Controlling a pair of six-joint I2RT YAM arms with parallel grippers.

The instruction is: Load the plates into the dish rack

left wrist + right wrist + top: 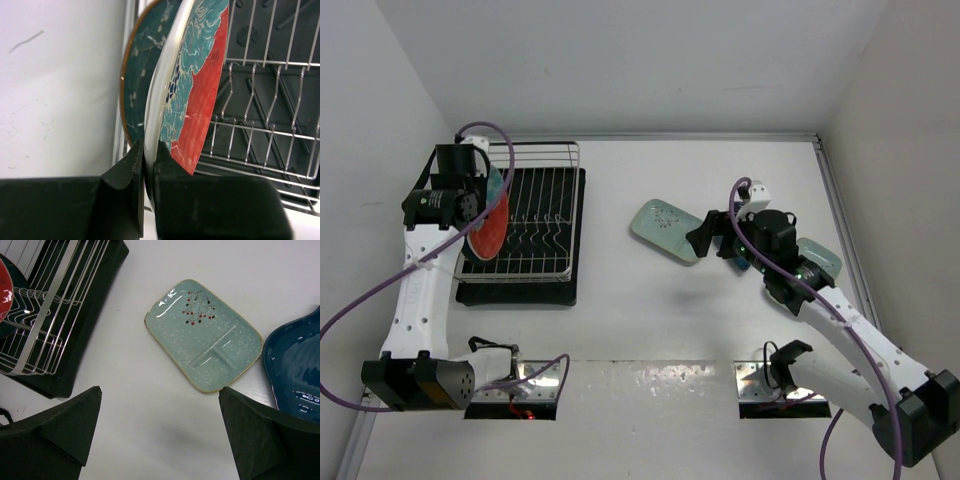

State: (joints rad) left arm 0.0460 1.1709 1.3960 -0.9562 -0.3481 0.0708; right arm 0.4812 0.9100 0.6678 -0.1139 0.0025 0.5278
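Observation:
The robot's left gripper should release the red plate on edge in the dish rack slot [501,224] [200,95] beside the dark teal plate.
My left gripper [148,145] is shut on the white rim of the red plate with light-blue pattern [200,110], holding it on edge over the left end of the dish rack [265,125]. A dark teal round plate [137,85] stands just behind it. From above, the red plate [488,228] sits at the left side of the dish rack [545,200]. My right gripper [160,388] hangs open over bare table, just in front of a pale mint rectangular plate [205,335]. A dark-blue leaf plate [295,375] lies to its right.
A second mint plate [820,262] lies at the right, partly under the right arm. The rack's black drip tray [520,293] reaches toward the near edge. White walls close in the table on the left, back and right.

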